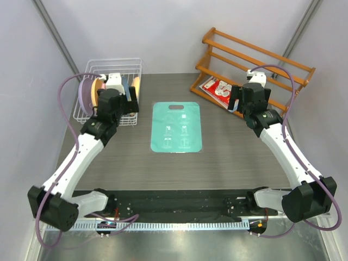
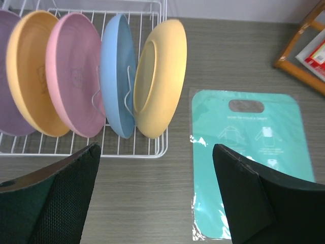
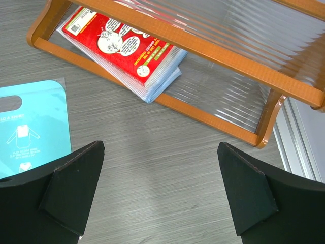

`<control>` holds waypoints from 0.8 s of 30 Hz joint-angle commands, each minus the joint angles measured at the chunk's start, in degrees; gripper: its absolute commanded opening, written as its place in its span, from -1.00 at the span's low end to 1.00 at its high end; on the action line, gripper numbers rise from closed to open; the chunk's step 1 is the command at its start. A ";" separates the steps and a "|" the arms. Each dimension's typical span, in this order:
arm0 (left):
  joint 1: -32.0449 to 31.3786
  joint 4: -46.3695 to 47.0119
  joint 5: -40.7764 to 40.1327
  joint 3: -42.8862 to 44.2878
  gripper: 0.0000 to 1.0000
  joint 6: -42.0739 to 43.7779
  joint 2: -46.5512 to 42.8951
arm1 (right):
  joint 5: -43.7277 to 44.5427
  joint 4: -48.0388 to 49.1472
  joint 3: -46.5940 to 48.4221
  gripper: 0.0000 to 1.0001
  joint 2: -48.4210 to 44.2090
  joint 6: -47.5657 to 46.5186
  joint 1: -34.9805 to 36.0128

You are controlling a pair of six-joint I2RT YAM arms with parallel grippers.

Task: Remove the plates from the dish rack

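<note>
The robot's left gripper should next go to the yellow plate, beside the blue plate in the dish rack, and close on the yellow plate's top rim [image 1: 136, 89] [image 2: 183, 67].
The white wire dish rack [image 1: 111, 66] stands at the back left. It holds several plates on edge. In the left wrist view they run left to right: lilac plate [image 2: 6, 76], yellow-orange plate [image 2: 28, 76], pink plate [image 2: 76, 76], blue plate [image 2: 114, 71], yellow plate [image 2: 162, 76]. The rack's front rim [image 2: 127, 153] shows below them. My left gripper [image 2: 155, 173] is open and empty, raised just in front of the rack's right end, and it also shows in the top view [image 1: 117, 100]. My right gripper [image 3: 160, 168] is open and empty over bare table at the back right.
A teal rectangular mat [image 1: 176, 126] lies flat at the table's middle, right of the rack. An orange-brown wooden slatted rack [image 1: 255, 62] stands at the back right with a red printed packet [image 3: 124, 40] on its lowest shelf. Grey walls close the left and right sides.
</note>
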 commanded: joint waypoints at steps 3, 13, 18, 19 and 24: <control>-3.32 9.58 -8.05 1.58 0.78 5.62 10.53 | 1.62 1.90 -0.03 0.99 -0.58 -1.15 0.09; -5.09 20.04 -18.78 6.32 0.66 11.86 21.35 | 1.44 1.98 -0.38 0.99 0.38 -1.23 0.09; -5.17 23.91 -20.01 7.38 0.56 13.54 25.75 | 1.53 1.98 -0.12 1.00 1.35 -1.32 0.00; -5.17 24.09 -20.80 7.47 0.55 13.54 26.45 | 1.70 1.90 -0.12 0.99 1.53 -1.32 0.09; -5.17 26.72 -21.51 7.55 0.39 15.19 29.71 | 2.14 1.98 -0.29 0.99 1.53 -1.67 0.09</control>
